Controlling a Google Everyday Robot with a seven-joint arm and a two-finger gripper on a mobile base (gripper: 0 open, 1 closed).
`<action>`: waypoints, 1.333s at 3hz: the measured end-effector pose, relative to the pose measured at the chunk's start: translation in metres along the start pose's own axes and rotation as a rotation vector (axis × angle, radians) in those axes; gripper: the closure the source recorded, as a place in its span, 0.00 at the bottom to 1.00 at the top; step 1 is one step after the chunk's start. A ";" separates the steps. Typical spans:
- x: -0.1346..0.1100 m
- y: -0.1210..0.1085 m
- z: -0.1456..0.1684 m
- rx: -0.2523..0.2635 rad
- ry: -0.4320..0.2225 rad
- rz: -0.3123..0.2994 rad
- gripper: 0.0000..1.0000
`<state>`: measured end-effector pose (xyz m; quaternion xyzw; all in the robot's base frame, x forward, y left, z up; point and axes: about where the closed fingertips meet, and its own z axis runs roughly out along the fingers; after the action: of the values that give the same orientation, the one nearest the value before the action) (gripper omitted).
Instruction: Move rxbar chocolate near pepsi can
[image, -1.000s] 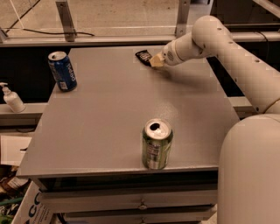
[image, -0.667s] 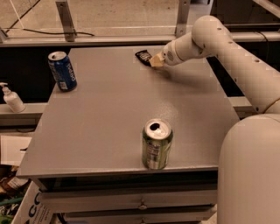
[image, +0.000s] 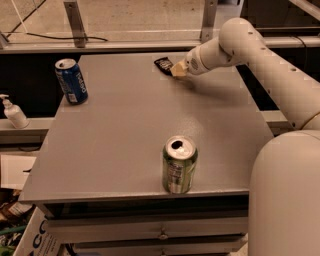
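The rxbar chocolate is held only at its near end by my gripper, so next I open, back away and grip the rxbar chocolate closer to its middle (image: 164, 65).
The rxbar chocolate (image: 162, 64), a small black-wrapped bar, is at the far edge of the grey table (image: 125, 130), right of centre. My gripper (image: 178, 70) is right against the bar's right end, at table height, with the arm reaching in from the right. The bar sticks out to the left of the gripper. The pepsi can (image: 71, 81), blue with white lettering and a silver top, stands upright near the table's far left corner, well apart from the bar.
A green can (image: 179, 164) with an open silver top stands upright near the table's front edge. A white pump bottle (image: 14, 113) stands on a lower ledge to the left. A metal rail (image: 125, 46) runs behind the table.
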<state>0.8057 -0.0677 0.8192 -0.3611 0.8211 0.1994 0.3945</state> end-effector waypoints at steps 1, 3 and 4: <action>0.000 0.000 0.000 0.000 0.000 0.000 1.00; 0.000 0.000 0.000 0.000 -0.001 0.000 1.00; 0.000 0.000 0.000 0.000 0.000 0.000 1.00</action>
<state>0.8056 -0.0676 0.8194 -0.3610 0.8210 0.1995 0.3947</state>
